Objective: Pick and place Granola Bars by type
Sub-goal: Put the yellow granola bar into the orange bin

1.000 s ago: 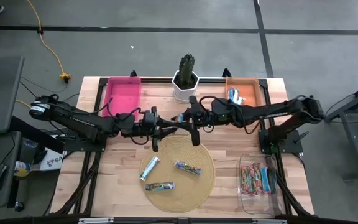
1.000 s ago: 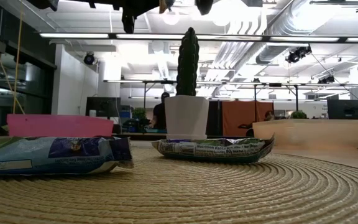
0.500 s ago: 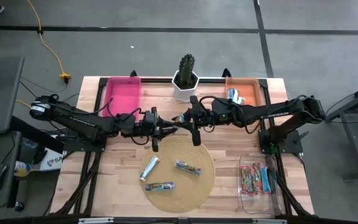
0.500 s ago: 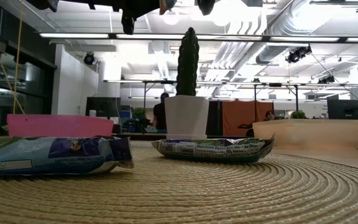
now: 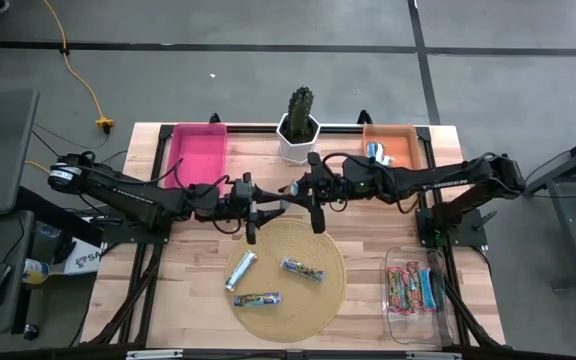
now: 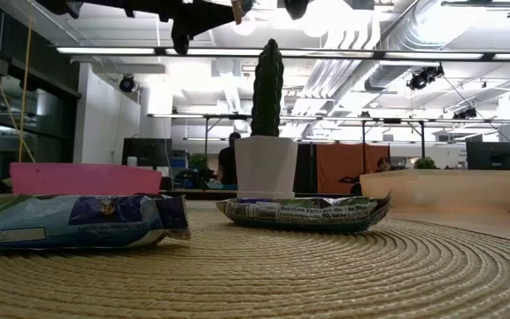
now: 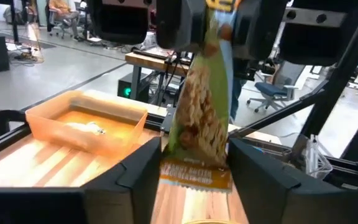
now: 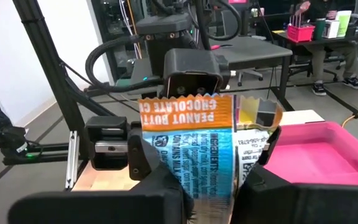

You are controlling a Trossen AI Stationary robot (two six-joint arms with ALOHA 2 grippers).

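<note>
The granola bar will go down in the near half of the orange bin (image 5: 382,177) from my right gripper.
A granola bar (image 7: 197,106) with a tan, orange and green wrapper hangs in the air mid-table between the two grippers. My right gripper (image 8: 210,180) is shut on it. My left gripper (image 7: 194,183) is open, one finger on each side of the bar's free end (image 7: 194,174). In the high view both grippers meet behind the mat, left (image 5: 271,205) and right (image 5: 300,190). Three more bars lie on the round woven mat (image 5: 333,290): a blue-and-white one (image 5: 241,268) and two multicoloured ones (image 5: 302,268) (image 5: 256,299). My right gripper pinches the tan bar between its two fingers at one end (image 8: 213,158). It comes level from the table's right. The bar is lifted clear of the table and reaches out toward my left gripper, its printed face (image 8: 191,118) showing in the right wrist view.
A pink bin (image 5: 199,150) sits far left and an orange bin (image 5: 393,150) with a bar in it far right. A potted cactus (image 5: 299,125) stands between them, just behind the grippers. A clear bin (image 5: 415,290) holding several bars is near right.
My left gripper has opened wider around the free end of the bar held by my right gripper. The right gripper and the bars on the mat have kept still.
</note>
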